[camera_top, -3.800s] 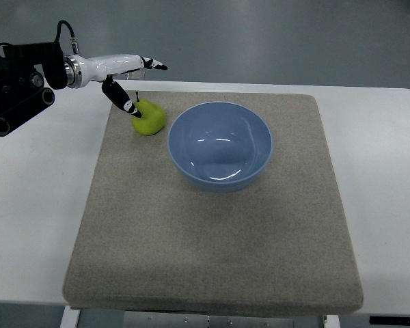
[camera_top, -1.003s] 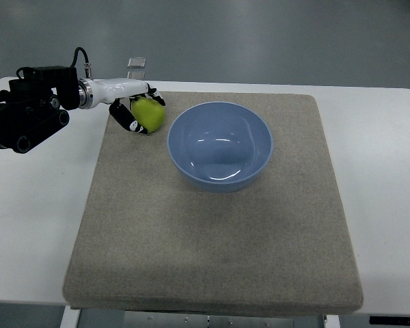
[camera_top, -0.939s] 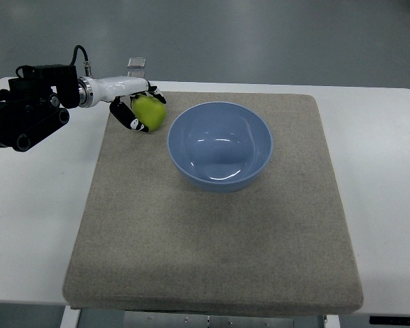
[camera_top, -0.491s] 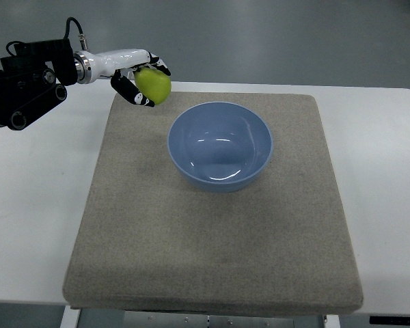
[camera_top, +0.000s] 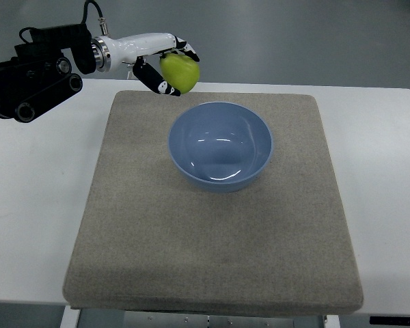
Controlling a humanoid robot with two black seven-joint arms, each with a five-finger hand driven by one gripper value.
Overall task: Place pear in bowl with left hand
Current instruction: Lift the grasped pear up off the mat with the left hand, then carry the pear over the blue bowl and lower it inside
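Next, my left gripper puts down the pear, still in the air above the mat's far edge. It will let go of it on the light blue bowl's bottom, toward its near side [camera_top: 221, 158].
A yellow-green pear [camera_top: 180, 72] hangs in the air above the mat's far edge, just left of and behind the bowl. My left hand [camera_top: 169, 67], white with black fingertips, is shut on it, its arm reaching in from the upper left. The light blue bowl [camera_top: 220, 145] stands empty on the grey mat, to the right of and nearer than the pear. The right arm does not show.
A grey felt mat [camera_top: 212, 260] covers most of the white table [camera_top: 34, 205]. The black forearm housing [camera_top: 31, 72] of my left arm hangs over the table's far left corner.
The left hand closed on the pear, lifted it off the mat and carried it up and to the right, toward the bowl's far left rim.
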